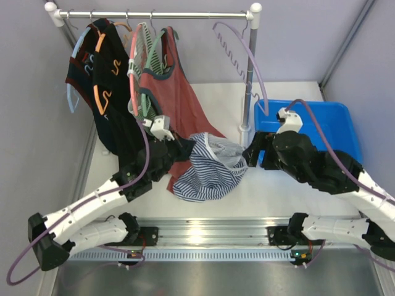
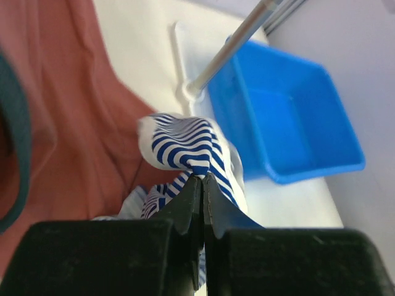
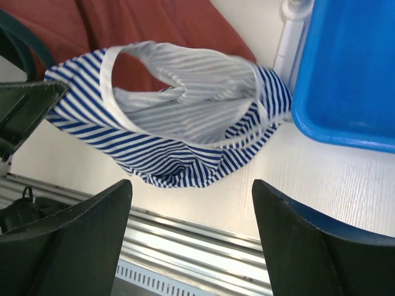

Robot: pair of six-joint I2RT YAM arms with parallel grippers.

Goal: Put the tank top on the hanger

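Observation:
The robot's right gripper will next move to the lilac hanger and close on the middle of its smooth outer bar (image 1: 253, 58), next to the rail's post.
The navy-and-white striped tank top (image 1: 210, 169) hangs bunched over the table, with its lower part resting on the surface. My left gripper (image 1: 187, 148) is shut on its upper left edge; in the left wrist view the closed fingertips (image 2: 202, 179) pinch the striped fabric (image 2: 185, 145). My right gripper (image 1: 250, 155) is open and empty just right of the top. In the right wrist view the top (image 3: 185, 142) lies beyond my wide-open right gripper (image 3: 191, 185), its opening gaping. The lilac hanger (image 1: 229, 49) hangs on the rail at the top right, apart from both grippers.
A clothes rail (image 1: 154, 13) with a post (image 1: 249, 80) stands at the back. It holds a rust-red tank top (image 1: 173, 92), a green-striped top (image 1: 147, 49), a pink hanger (image 1: 131, 61) and dark garments (image 1: 108, 92). A blue bin (image 1: 321, 123) sits at the right.

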